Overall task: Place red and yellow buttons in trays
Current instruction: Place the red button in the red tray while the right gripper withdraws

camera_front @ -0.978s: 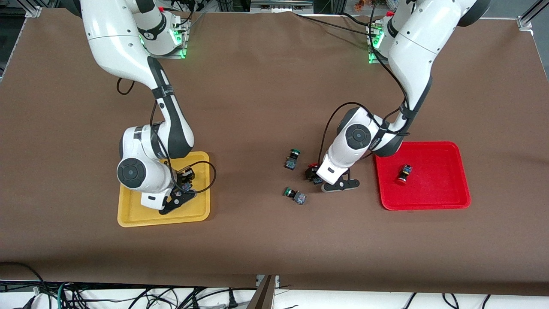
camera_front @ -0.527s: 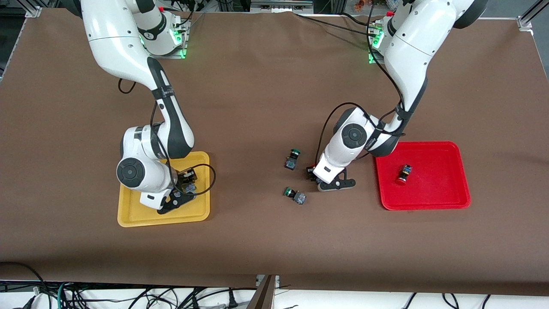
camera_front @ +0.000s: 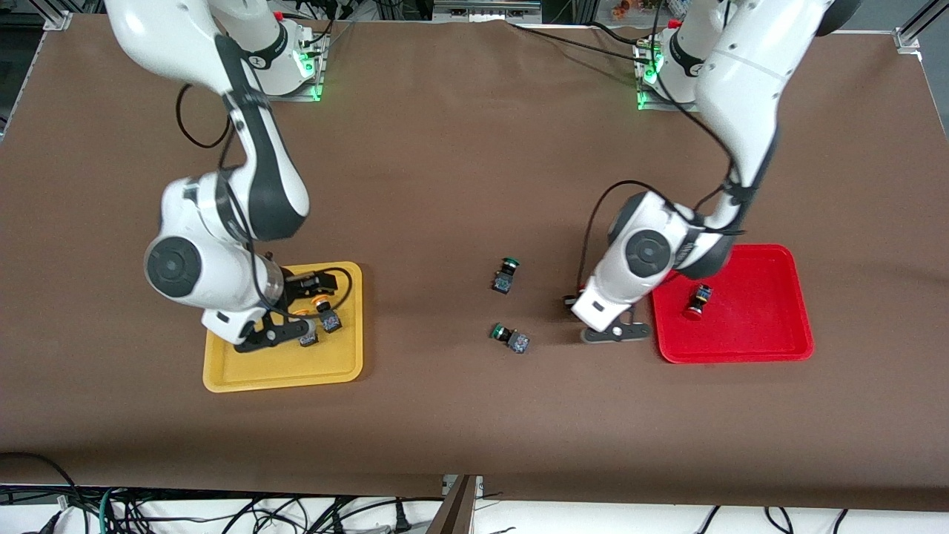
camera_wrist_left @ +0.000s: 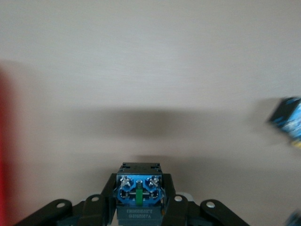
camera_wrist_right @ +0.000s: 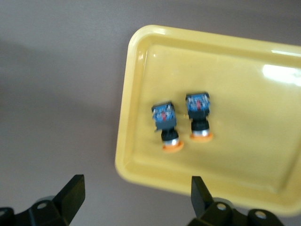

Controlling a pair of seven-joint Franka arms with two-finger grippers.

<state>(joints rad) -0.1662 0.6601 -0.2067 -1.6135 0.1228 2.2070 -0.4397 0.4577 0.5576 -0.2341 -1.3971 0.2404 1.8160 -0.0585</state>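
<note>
Next, my left gripper releases the red button in the red tray (camera_front: pixel 718 299), close to the other red button. The held button hangs just beside that tray.
My left gripper (camera_front: pixel 578 305) is shut on a red button (camera_wrist_left: pixel 139 197), whose dark body with blue end shows between the fingers. It hangs over the table just beside the red tray (camera_front: pixel 786 348), whose rim shows in the left wrist view (camera_wrist_left: pixel 3 150). Another red button (camera_front: pixel 697 300) lies in the red tray. My right gripper (camera_front: pixel 310 285) is open and empty above the yellow tray (camera_front: pixel 222 378), also seen in the right wrist view (camera_wrist_right: pixel 136 193). Two orange buttons (camera_wrist_right: pixel 167 125) (camera_wrist_right: pixel 200 115) lie side by side in the yellow tray (camera_wrist_right: pixel 244 61).
Two green-capped switches lie on the brown table between the trays, one (camera_front: pixel 506 274) farther from the front camera and one (camera_front: pixel 510 338) nearer. A blurred blue switch body (camera_wrist_left: pixel 288 120) shows at the edge of the left wrist view.
My left gripper has lifted the red button off the table and carried it toward the red tray. My right gripper has risen from the yellow tray, leaving an orange button there.
</note>
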